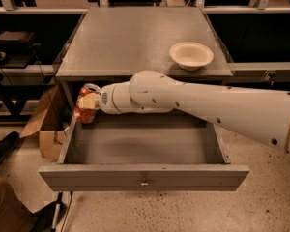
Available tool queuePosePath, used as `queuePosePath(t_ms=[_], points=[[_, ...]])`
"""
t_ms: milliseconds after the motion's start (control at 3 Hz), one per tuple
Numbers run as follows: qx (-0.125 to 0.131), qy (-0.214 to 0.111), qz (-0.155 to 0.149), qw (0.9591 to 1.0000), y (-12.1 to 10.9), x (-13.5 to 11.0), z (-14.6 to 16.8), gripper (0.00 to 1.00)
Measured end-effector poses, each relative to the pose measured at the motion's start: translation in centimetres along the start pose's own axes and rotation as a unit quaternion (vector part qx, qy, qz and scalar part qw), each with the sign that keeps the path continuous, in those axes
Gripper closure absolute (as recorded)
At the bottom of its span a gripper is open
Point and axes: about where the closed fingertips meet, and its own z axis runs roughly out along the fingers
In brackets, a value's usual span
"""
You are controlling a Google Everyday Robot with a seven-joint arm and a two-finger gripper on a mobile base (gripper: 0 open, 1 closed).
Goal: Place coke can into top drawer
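Observation:
Next, my gripper releases the coke can in the top drawer's rear corner [100, 111], on the side closest to the cardboard box.
The top drawer [144, 177] is pulled out wide open below the grey cabinet top, with its small knob at the front centre. My white arm reaches from the right across the drawer. My gripper [88, 102] is at the drawer's back left corner, shut on the orange-red coke can [85, 113]. The can hangs tilted just above the drawer's left rear edge, its silver top toward the cabinet.
A cream round bowl [191, 55] sits on the cabinet top [135, 37] at the right. An open cardboard box [44, 129] lies on the floor left of the drawer. A person's shoe [2, 149] and leg are at the lower left.

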Motion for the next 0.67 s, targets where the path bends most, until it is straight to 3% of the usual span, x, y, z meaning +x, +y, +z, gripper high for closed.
queuePosePath(t_ms=[333,667], points=[[0.01,-0.001,-0.007,0.9999,-0.4,-0.1,1.4,1.0],[0.033,-0.004,-0.002,0.9994,-2.3,0.3,3.3,1.0]])
